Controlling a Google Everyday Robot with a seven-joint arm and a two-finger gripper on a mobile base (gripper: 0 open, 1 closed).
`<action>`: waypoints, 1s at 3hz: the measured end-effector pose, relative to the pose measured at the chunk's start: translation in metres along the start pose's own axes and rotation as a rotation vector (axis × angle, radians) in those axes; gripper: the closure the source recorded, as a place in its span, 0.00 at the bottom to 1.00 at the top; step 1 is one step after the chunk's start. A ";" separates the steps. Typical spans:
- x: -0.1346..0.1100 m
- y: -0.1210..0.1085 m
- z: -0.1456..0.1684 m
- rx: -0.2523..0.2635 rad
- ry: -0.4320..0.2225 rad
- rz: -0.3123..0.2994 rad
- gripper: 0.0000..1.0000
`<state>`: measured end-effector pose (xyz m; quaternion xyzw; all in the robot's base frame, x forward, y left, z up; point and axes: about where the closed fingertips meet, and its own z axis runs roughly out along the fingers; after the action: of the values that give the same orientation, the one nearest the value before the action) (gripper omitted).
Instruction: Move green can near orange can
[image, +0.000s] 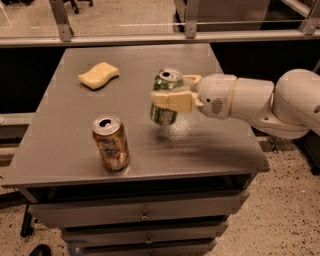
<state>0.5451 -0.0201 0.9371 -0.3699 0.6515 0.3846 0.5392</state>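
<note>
Next, I let go of the green can close beside the orange can (147, 161), on the side facing my white arm. The green can is held just above the table.
The green can (165, 80) has a green and white body and a silver top. My gripper (167, 98) is shut on it, reaching in from the right, and holds it upright a little above the grey table (215, 145), right of the middle. The orange can (110, 143) has a coppery body and a silver top. It stands upright near the table's front edge, to the left of and nearer than the green can, with a gap between them.
A yellow sponge (98, 75) lies at the table's back left. My white arm (260, 102) stretches over the table's right edge. Drawers (145, 216) sit under the tabletop. A metal rail runs behind the table.
</note>
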 end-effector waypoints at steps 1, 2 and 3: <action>0.013 0.036 -0.005 -0.080 0.020 0.005 1.00; 0.024 0.067 -0.004 -0.171 0.015 0.013 1.00; 0.035 0.087 0.000 -0.225 -0.002 -0.006 1.00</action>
<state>0.4623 0.0149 0.9112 -0.4296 0.6027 0.4540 0.4961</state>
